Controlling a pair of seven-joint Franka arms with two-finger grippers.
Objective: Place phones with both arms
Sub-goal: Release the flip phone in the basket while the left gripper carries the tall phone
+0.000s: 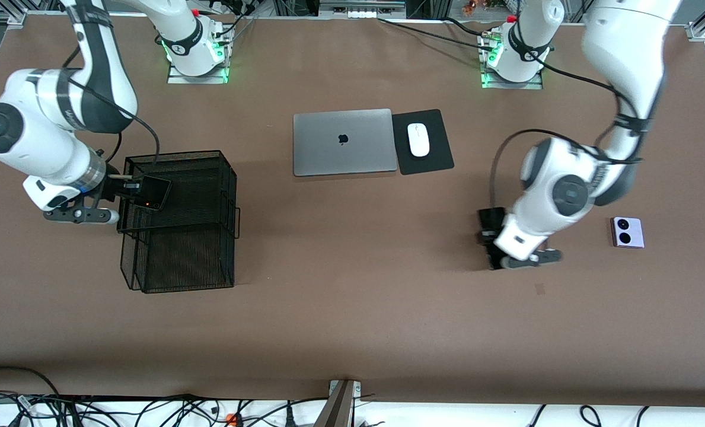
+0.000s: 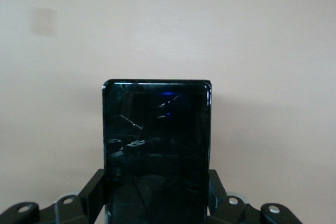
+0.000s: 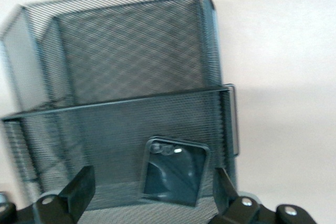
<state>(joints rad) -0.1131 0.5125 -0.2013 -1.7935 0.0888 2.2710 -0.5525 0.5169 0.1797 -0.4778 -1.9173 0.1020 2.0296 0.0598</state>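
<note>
The robot's left gripper will set the long slim black phone down on the bare table (image 1: 361, 247) beyond the laptop's mouse-side half and let go of it.
My right gripper (image 1: 134, 187) is at the black mesh basket (image 1: 180, 261), at the rim of its upper tier, and is open. The squarish black folded phone (image 1: 155, 193) is inside that tier; in the right wrist view the phone (image 3: 170, 174) shows between my spread fingers (image 3: 79, 187), touching neither. My left gripper (image 1: 492, 238) is shut on the long slim black phone (image 2: 156, 140), fingers (image 2: 95, 190) against its long sides, low over the table toward the left arm's end. The lilac-white phone (image 1: 627, 232) lies flat on the table beside the left arm.
A closed grey laptop (image 1: 344, 142) lies mid-table near the bases. Beside it a white mouse (image 1: 418, 139) sits on a black pad (image 1: 441, 157). The mesh basket (image 3: 131, 51) has two stepped tiers. Cables hang along the table's front edge.
</note>
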